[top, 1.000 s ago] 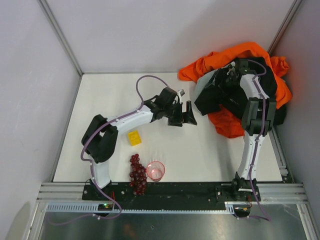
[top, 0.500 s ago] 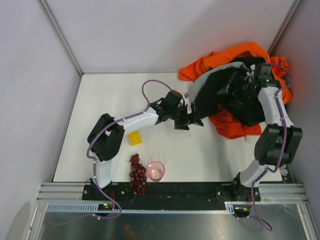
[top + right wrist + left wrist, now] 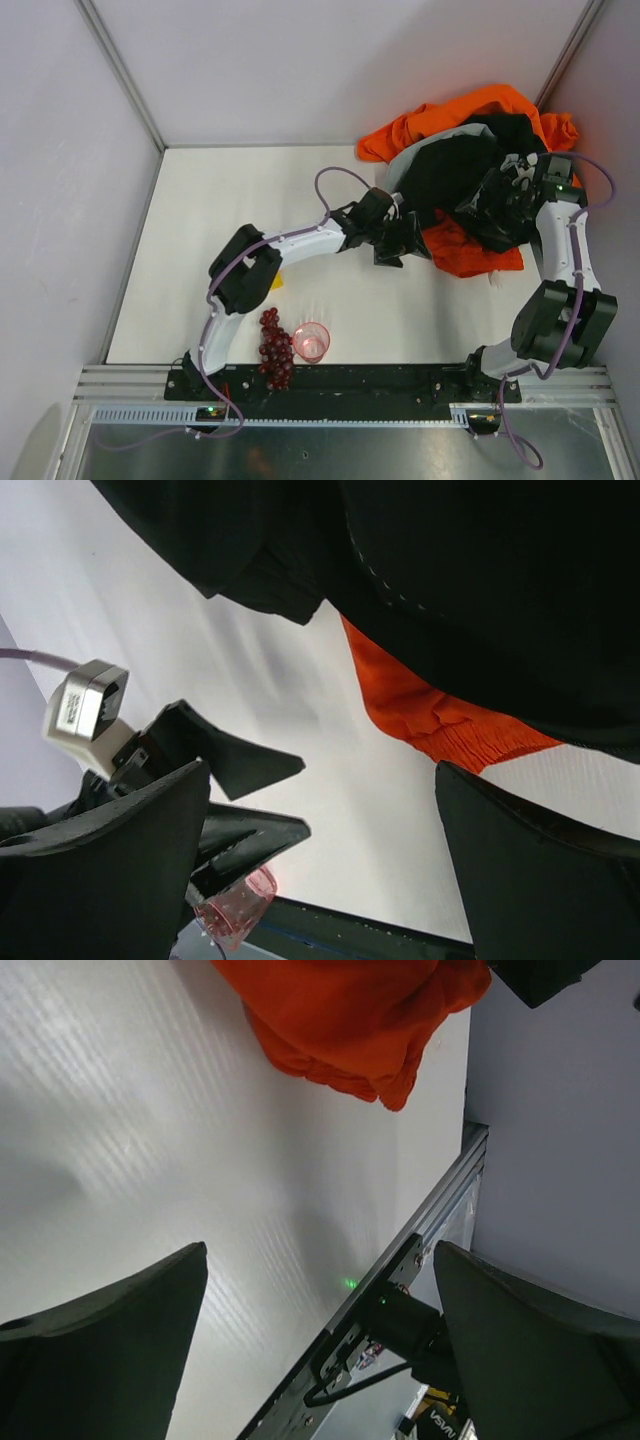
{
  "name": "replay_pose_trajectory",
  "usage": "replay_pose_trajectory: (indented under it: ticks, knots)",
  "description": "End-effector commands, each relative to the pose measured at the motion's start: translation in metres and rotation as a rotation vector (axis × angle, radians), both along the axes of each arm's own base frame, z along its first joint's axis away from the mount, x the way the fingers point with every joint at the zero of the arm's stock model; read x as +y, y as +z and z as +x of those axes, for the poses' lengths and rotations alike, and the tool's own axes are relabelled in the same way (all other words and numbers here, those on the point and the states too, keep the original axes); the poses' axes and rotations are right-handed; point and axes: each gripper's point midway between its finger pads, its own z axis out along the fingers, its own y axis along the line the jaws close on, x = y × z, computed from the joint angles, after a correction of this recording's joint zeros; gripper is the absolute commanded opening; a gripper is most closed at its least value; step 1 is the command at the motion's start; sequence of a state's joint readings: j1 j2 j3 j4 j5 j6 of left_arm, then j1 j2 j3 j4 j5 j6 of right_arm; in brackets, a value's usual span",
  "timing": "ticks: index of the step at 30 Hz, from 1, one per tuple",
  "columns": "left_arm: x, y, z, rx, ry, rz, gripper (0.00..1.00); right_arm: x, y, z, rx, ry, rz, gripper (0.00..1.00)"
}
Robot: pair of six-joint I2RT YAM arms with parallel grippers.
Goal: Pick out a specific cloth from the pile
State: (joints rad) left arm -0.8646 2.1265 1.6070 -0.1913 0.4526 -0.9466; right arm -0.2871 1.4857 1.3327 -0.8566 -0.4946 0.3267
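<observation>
The orange-red cloth's near corner [image 3: 444,263] [image 3: 345,1082] sticks out from under the black cloth. My left gripper will go there next and close on it.
The cloth [image 3: 462,252], small and orange-red, lies on the table at the near edge of the pile, partly under the black garment [image 3: 455,172]. It also shows in the left wrist view [image 3: 350,1020] and the right wrist view [image 3: 420,708]. The pile also holds a large bright orange garment [image 3: 480,108] and a light grey one [image 3: 403,166]. My left gripper [image 3: 402,241] is open and empty, just left of the cloth. My right gripper [image 3: 492,204] is open above the black garment, nothing between its fingers [image 3: 130,820].
A pink cup [image 3: 311,341] and a bunch of dark red grapes [image 3: 274,346] sit near the front edge. A yellow brick [image 3: 277,282] peeks from behind the left arm. The right wall stands close behind the pile. The front metal rail [image 3: 400,1280] shows in the left wrist view.
My left arm has stretched right, bringing its open gripper up to the orange-red cloth. My right arm has swung out to the right, its gripper moving nearer across the black garment, which has shifted.
</observation>
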Motion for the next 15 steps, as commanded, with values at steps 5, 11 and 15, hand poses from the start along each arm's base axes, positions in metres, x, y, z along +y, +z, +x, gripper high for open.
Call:
replay_pose_trajectory:
  ticks: [5, 11, 15]
  knots:
    - [-0.045, -0.001, 0.011, 0.053, 0.014, -0.069, 1.0, -0.016, 0.004, -0.017, -0.032, -0.025, -0.041, 0.99]
    - [-0.074, -0.011, 0.018, 0.088, 0.034, -0.093, 1.0, -0.023, 0.004, -0.019, -0.035, -0.053, -0.035, 0.99]
    - [-0.085, -0.022, 0.02, 0.118, 0.059, -0.092, 1.0, -0.024, 0.005, -0.021, -0.04, -0.059, -0.03, 0.99]
